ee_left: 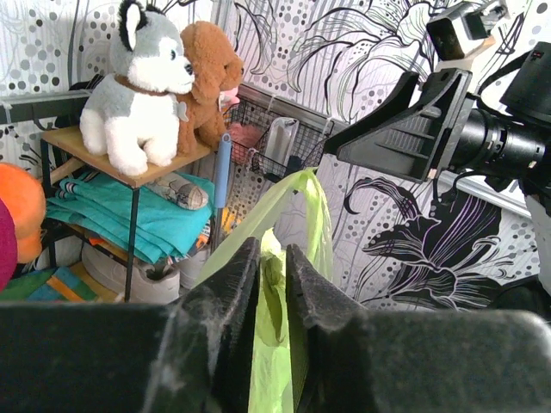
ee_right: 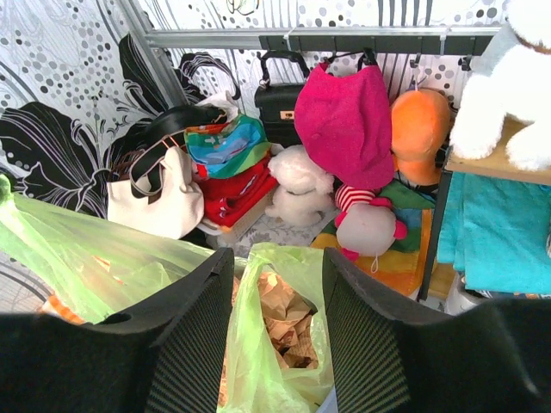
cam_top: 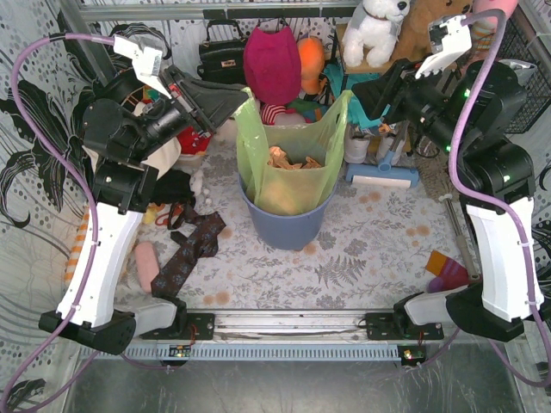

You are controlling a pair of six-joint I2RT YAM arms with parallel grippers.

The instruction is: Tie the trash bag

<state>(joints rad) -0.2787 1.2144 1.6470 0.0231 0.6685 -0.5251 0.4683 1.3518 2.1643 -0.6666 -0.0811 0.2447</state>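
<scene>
Next, my right gripper moves in and pinches the plastic (cam_top: 342, 109) before pulling up, as the top of the trash bag's handle lies loose just beyond that gripper's open fingertips.
The lime-green trash bag (cam_top: 293, 185) sits in a round blue-grey bin (cam_top: 288, 231) at mid-table, with crumpled brown paper inside. Its two handles stand up at the left and right. My left gripper (cam_top: 241, 101) is at the left handle. In the left wrist view its fingers (ee_left: 272, 249) stand a narrow gap apart with a strip of the bag (ee_left: 297, 206) between them. My right gripper (cam_top: 355, 100) is at the right handle. It is open (ee_right: 277, 258), and the bag's plastic (ee_right: 275, 361) lies loose just beyond the tips of its wide fingers.
A cream tote bag (ee_right: 159, 202) and a black handbag (cam_top: 219, 56) are at the back left. A pink cloth (cam_top: 272, 60) hangs behind the bin. Plush toys (cam_top: 374, 30) sit on a shelf at the back right. A dark patterned cloth (cam_top: 185, 254) lies front left, and a roller (cam_top: 383, 179) lies right of the bin.
</scene>
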